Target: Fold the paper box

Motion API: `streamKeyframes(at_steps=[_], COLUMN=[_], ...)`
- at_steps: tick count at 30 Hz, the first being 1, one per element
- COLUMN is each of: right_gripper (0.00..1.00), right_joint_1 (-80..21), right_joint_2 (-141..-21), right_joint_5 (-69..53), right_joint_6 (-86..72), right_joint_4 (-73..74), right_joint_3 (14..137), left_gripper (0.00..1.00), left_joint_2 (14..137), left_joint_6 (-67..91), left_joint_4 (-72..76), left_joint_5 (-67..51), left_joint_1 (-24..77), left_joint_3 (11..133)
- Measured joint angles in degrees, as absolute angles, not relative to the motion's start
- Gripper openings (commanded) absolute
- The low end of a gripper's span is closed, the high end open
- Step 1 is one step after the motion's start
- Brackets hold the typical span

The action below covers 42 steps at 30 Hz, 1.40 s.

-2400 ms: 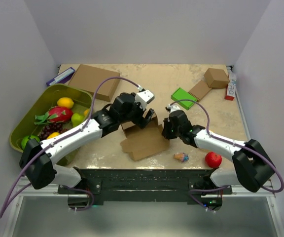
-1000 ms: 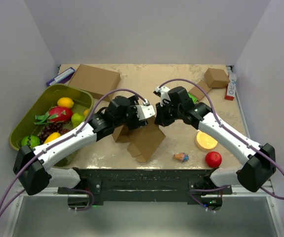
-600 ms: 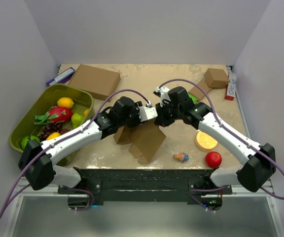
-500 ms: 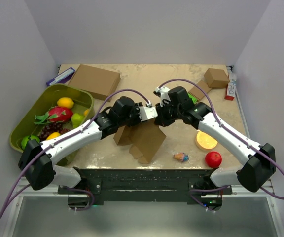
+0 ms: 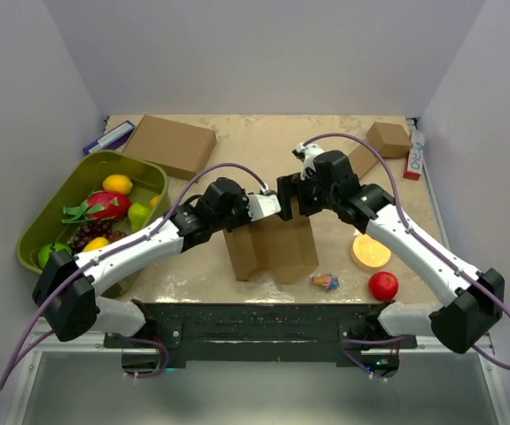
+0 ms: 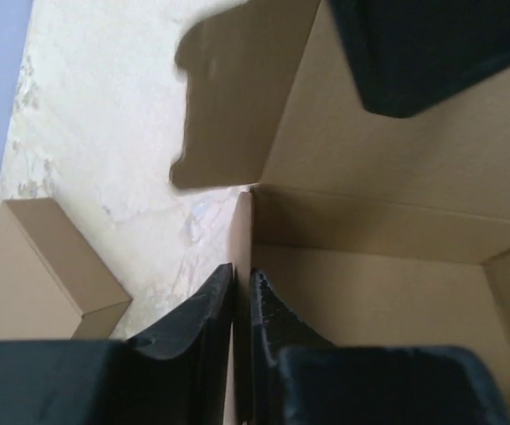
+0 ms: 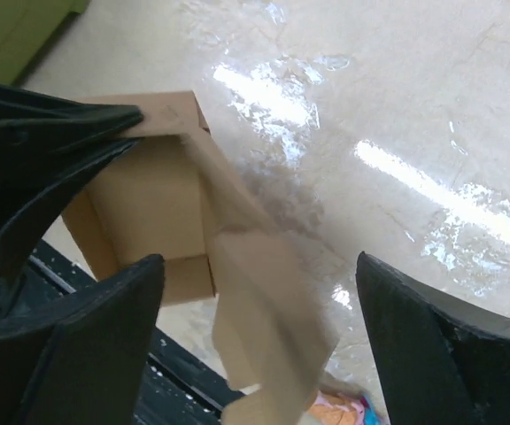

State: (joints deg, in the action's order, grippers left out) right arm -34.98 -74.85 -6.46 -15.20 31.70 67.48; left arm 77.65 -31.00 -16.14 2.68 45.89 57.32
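Note:
My right gripper needs to grip the paper box's lid on the side edge (image 5: 310, 232) (image 7: 277, 319), at the end nearer the candy wrapper.
The paper box (image 5: 273, 248) is a brown cardboard mailer, partly folded and standing up at the table's front middle. My left gripper (image 5: 268, 205) is at its top edge. In the left wrist view my left gripper (image 6: 242, 288) is shut on a thin upright wall of the paper box (image 6: 397, 177), with creased panels beyond. My right gripper (image 5: 295, 197) hovers just above the box, open. In the right wrist view my right gripper (image 7: 257, 261) has its fingers wide apart, and a blurred flap of the paper box (image 7: 264, 328) hangs loose between them, touching neither.
A green bin (image 5: 60, 199) of fruit sits at the left. A larger brown box (image 5: 171, 143) lies at the back left, a small brown box (image 5: 388, 138) at the back right. An orange disc (image 5: 370, 251), a red apple (image 5: 382, 285) and a candy wrapper (image 5: 326, 282) lie at the front right.
My right gripper has opened, let go of the box and lifted slightly. My left gripper has closed on a box wall. The box has swung from tilted to standing upright.

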Motion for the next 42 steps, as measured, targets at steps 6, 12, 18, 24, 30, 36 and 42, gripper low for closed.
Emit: streamKeyframes(at_steps=[6,12,18,24,30,36,42], right_gripper=[0.97,0.92,0.86,0.84,0.90,0.94,0.91], right_joint_1=[-32.1,-31.5,-31.7,-33.4,-33.7,-33.7,-31.9], right_joint_2=[-67.5,-62.8,-69.1,-73.1,-76.6,-78.1,-79.2], right_joint_5=[-4.3,-4.1,-3.7,-4.7,-1.8,1.1,5.0], right_joint_6=[-15.8,-14.4,-12.8,-12.1,-12.4,-13.9,-18.9], right_joint_4=[30.9,27.7,27.2,26.3,24.8,24.6,24.4], right_joint_3=[66.4,60.8,58.0,56.1,56.1,55.9,55.8], left_gripper=[0.15,0.20,0.17,0.20,0.25,0.29,0.55], left_joint_2=[77.6,77.7,77.7,76.7,73.8,73.2,72.8], left_joint_6=[-26.1,-18.7,-11.9,-7.5,-5.5,-4.1,-2.4], left_joint_4=[-13.0,-11.6,-9.2,-8.5,-7.6,-6.9,-6.9], left_joint_5=[4.9,5.8,5.8,5.8,5.6,4.9,2.7], left_joint_1=[45.9,45.9,45.9,45.9,45.6,45.3,42.5], left_joint_3=[53.2,50.7,48.8,45.3,44.3,44.1,44.1])
